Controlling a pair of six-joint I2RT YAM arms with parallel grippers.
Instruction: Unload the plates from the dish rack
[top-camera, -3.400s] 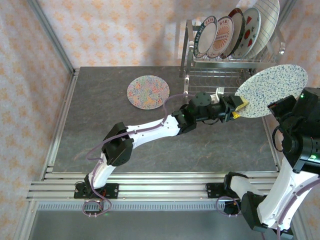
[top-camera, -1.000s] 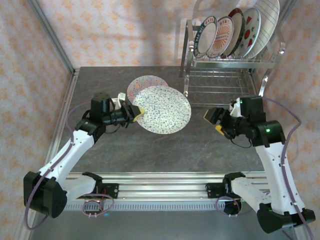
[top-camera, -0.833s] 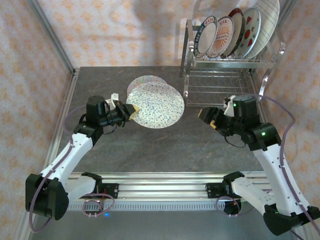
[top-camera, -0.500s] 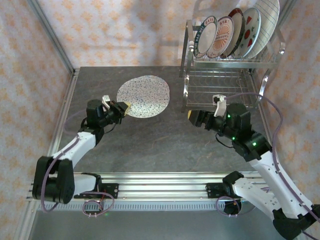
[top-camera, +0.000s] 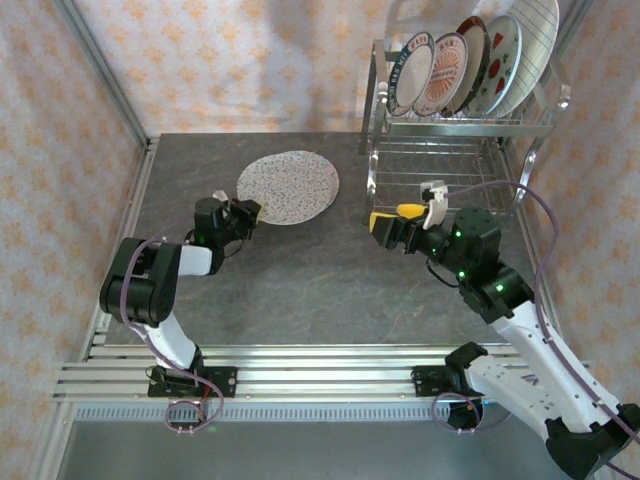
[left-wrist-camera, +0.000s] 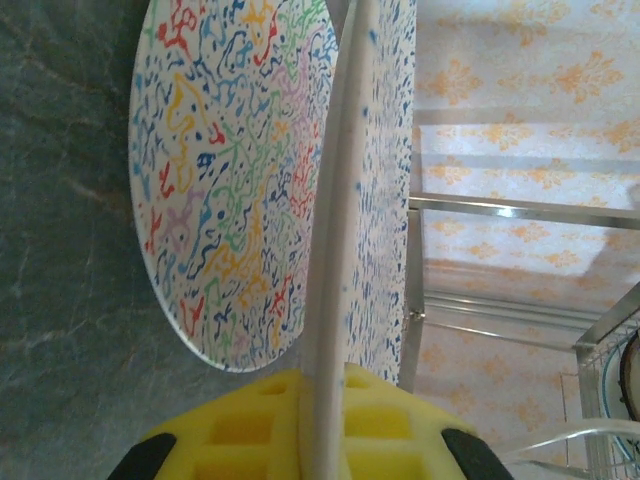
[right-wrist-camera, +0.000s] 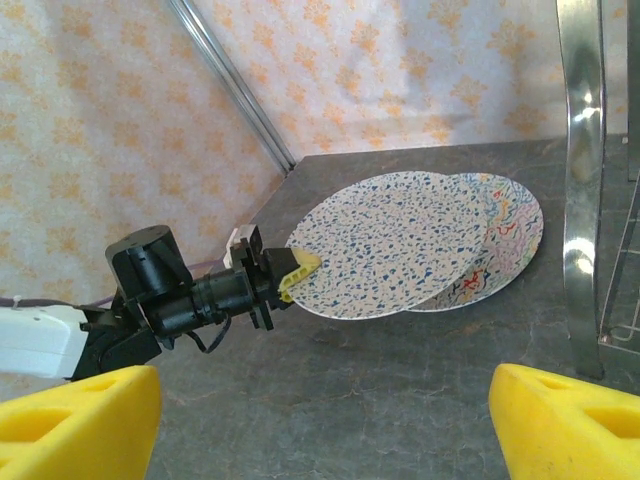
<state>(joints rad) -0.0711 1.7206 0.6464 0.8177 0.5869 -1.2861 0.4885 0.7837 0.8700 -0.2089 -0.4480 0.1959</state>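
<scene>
Next, my left gripper sets the blue-speckled plate down on top of the colourful squiggle-patterned plate (top-camera: 295, 184) (left-wrist-camera: 255, 160) and lets go of it, so the two are stacked.
My left gripper (top-camera: 249, 211) is shut on the near-left rim of a blue-speckled plate (top-camera: 290, 186), which hangs slightly tilted just over a colourful squiggle-patterned plate (left-wrist-camera: 225, 170) lying on the table. In the right wrist view the speckled plate (right-wrist-camera: 398, 243) covers most of the squiggle plate (right-wrist-camera: 505, 232). The left wrist view has the held rim (left-wrist-camera: 333, 300) edge-on between yellow pads (left-wrist-camera: 250, 435). Several plates (top-camera: 442, 72) stand upright in the upper shelf of the chrome dish rack (top-camera: 458, 127). In front of the rack, my right gripper (top-camera: 393, 216) is open and holds nothing.
The rack's chrome leg (right-wrist-camera: 584, 180) stands close at the right gripper's right side. The grey stone tabletop (top-camera: 320, 285) lies bare between the two arms. Patterned walls and a metal frame post (right-wrist-camera: 230, 85) close off the left and back.
The left arm has carried the speckled plate back and left, lowering it over the squiggle plate. The right gripper has swung left in front of the rack and spread its fingers wider.
</scene>
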